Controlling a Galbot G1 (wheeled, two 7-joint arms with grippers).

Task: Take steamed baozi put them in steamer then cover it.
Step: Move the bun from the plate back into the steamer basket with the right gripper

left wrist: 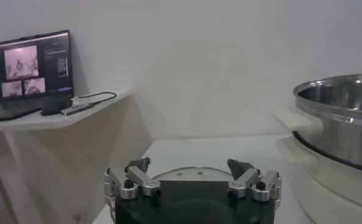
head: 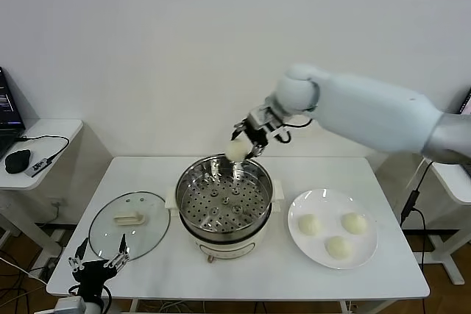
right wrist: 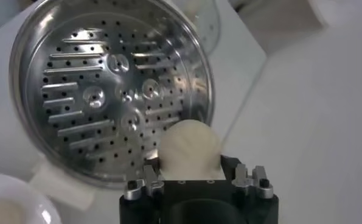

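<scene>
The robot's right gripper will release the baozi on the far part of the perforated tray [head: 223, 176] [right wrist: 163, 120], close to the back side of the steamer.
My right gripper [head: 243, 146] hangs over the far rim of the steamer [head: 224, 204], shut on one cream-white baozi [head: 236, 151]; the right wrist view shows that baozi [right wrist: 190, 148] clamped between the fingers above the perforated tray [right wrist: 107, 91], which holds nothing. Three more baozi [head: 309, 223] [head: 355, 223] [head: 338, 247] lie on the white plate [head: 298, 244] to the right of the steamer. The glass cover [head: 129, 223] lies flat on the table left of the steamer. My left gripper [head: 98, 261] waits open at the table's front left corner, just in front of the cover [left wrist: 187, 175].
A side table on the left carries a laptop [left wrist: 31, 67], a mouse [head: 16, 159] and a cable. Another side table [head: 456, 182] stands at the right. The steamer's steel wall [left wrist: 339, 122] rises close to the left gripper's side.
</scene>
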